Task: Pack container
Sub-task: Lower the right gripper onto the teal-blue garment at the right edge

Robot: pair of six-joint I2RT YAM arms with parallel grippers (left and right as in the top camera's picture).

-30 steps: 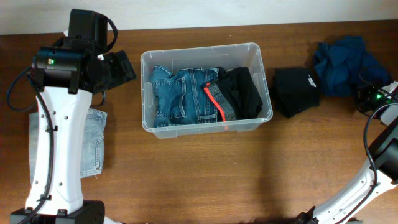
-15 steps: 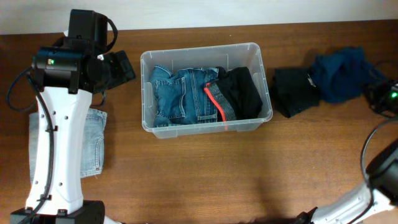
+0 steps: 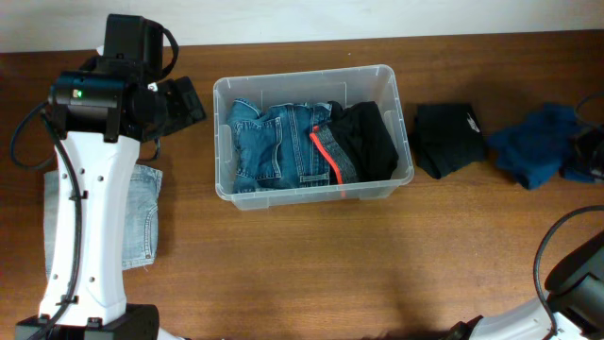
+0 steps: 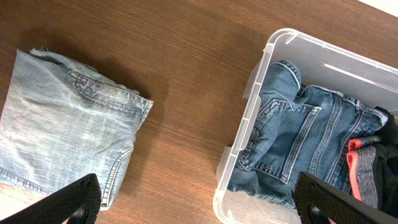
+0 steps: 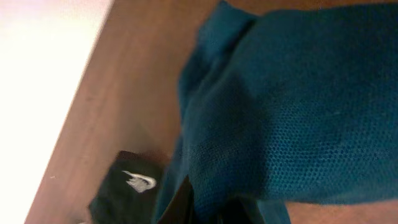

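Observation:
The teal garment hangs from my right gripper by its bunched end with the body trailing, so next I lay it down and grip farther into the body [image 3: 540,144].
The container [image 3: 311,74], a clear plastic bin, stands at mid-table holding blue jeans [image 3: 274,142] and a black garment with a red stripe [image 3: 363,140]. My left gripper [image 3: 179,104] hangs open left of the bin, with nothing between its fingers. In the left wrist view the gripper [image 4: 202,202] straddles the container's left wall [image 4: 249,112]. At the far right edge my right gripper [image 3: 590,151] is shut on a teal garment [image 3: 538,144]. That teal garment [image 5: 298,106] fills the right wrist view, bunched in the right gripper [image 5: 211,208].
A folded black garment [image 3: 451,137] lies just right of the bin, also seen in the right wrist view as a black garment with a white logo [image 5: 127,190]. Folded light-blue jeans [image 3: 142,212] lie at the left under my left arm, seen too as light jeans [image 4: 56,130].
My right gripper has dragged the teal garment right and toward the front, off the folded black garment. The left arm and the bin have not moved.

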